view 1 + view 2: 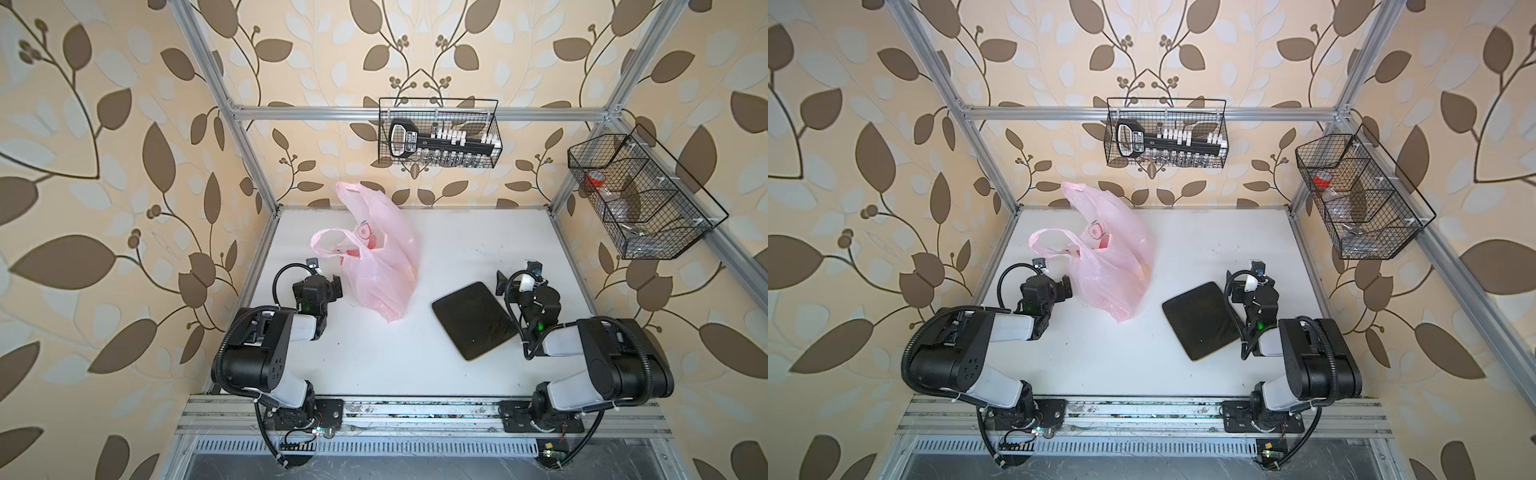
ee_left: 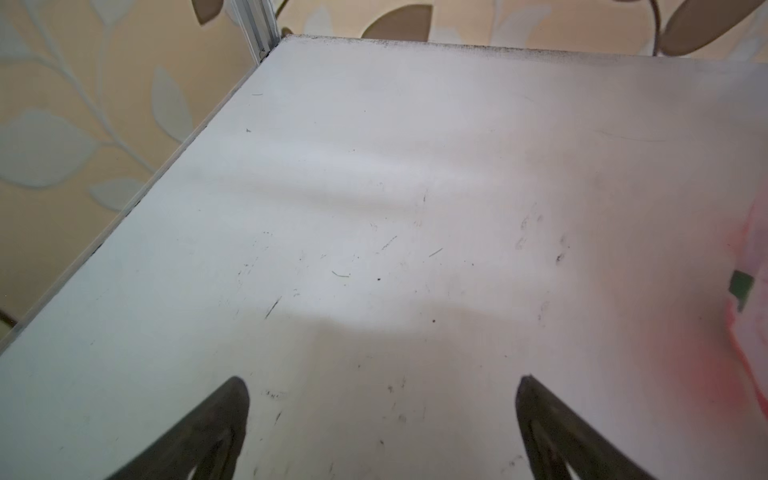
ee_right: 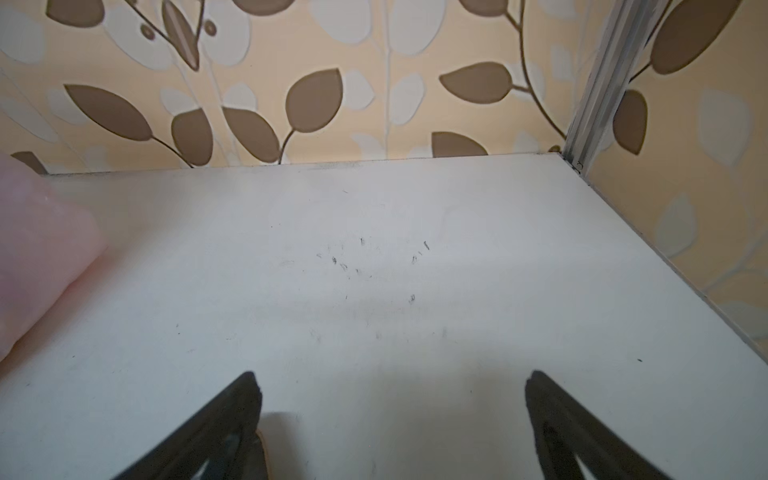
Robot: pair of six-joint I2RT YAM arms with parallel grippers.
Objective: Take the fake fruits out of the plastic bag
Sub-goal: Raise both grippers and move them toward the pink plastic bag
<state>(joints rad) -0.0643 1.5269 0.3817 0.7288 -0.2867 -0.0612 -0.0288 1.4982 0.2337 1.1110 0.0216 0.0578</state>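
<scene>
My left gripper closes next on the pink plastic bag's near loop handle [image 1: 326, 231], drooping toward it.
The pink plastic bag [image 1: 380, 266] [image 1: 1111, 266] stands crumpled on the white table at the back left, both loop handles up. The fake fruits are inside it; something red shows in its open mouth, and a faint orange tint shows through its right side. My left gripper [image 1: 336, 286] [image 1: 1066, 287] sits low just left of the bag, open, and its wrist view shows bare table between the fingers [image 2: 382, 384] with the bag's edge [image 2: 752, 257] off to one side. My right gripper [image 1: 504, 284] [image 1: 1234, 284] rests open by the dark tray's far corner, with nothing between its fingers [image 3: 390, 378]. The bag [image 3: 37, 249] shows at that view's border.
A dark square tray [image 1: 473, 320] [image 1: 1200, 320] lies flat at the right of centre. A wire basket [image 1: 438, 133] holding a tool rack hangs on the back rail, and a second basket [image 1: 640, 195] hangs on the right rail. Aluminium posts stand at the table's corners.
</scene>
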